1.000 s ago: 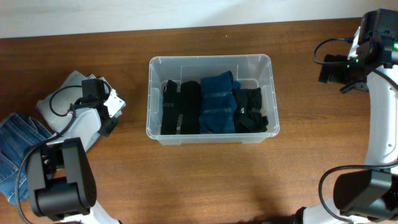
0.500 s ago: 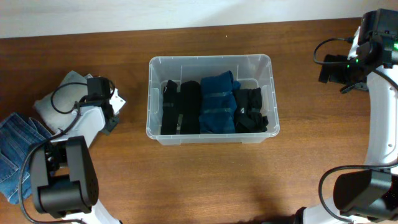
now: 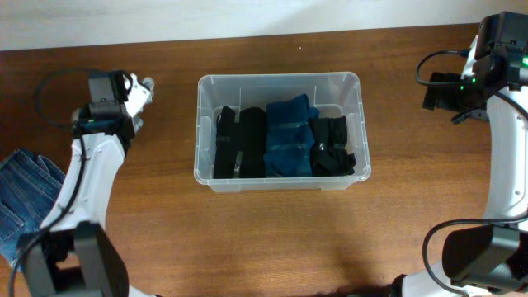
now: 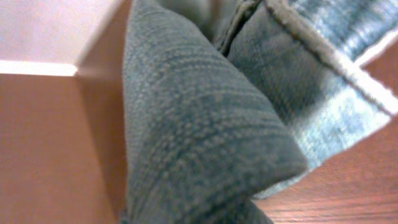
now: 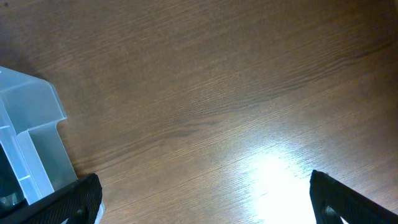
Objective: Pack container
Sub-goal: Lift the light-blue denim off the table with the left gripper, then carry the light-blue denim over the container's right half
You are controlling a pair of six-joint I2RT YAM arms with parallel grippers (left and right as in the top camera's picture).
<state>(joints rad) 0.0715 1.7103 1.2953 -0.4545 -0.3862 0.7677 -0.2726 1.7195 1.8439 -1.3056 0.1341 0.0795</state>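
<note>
The robot's left gripper needs to release the grey-blue denim garment over the blue garment inside the clear plastic container (image 3: pixel 306 129). The denim garment is now raised beside the container.
The clear plastic container (image 3: pixel 279 78) stands mid-table, and its corner shows in the right wrist view (image 5: pixel 31 134). It holds folded black garments (image 3: pixel 239 142), a blue one (image 3: pixel 289 136) and another black one (image 3: pixel 332 146). My left gripper (image 3: pixel 137 89) is raised left of the container, shut on a grey denim garment (image 4: pixel 205 124). The garment fills the left wrist view and hides the fingers. My right gripper (image 5: pixel 205 208) is open and empty over bare wood right of the container; it also shows in the overhead view (image 3: pixel 437 91).
A pile of blue jeans (image 3: pixel 18 194) lies at the table's left edge. The white wall runs along the table's far edge.
My left gripper has lifted the grey garment off the table and carried it up and back, toward the table's far edge. The right arm has not moved.
</note>
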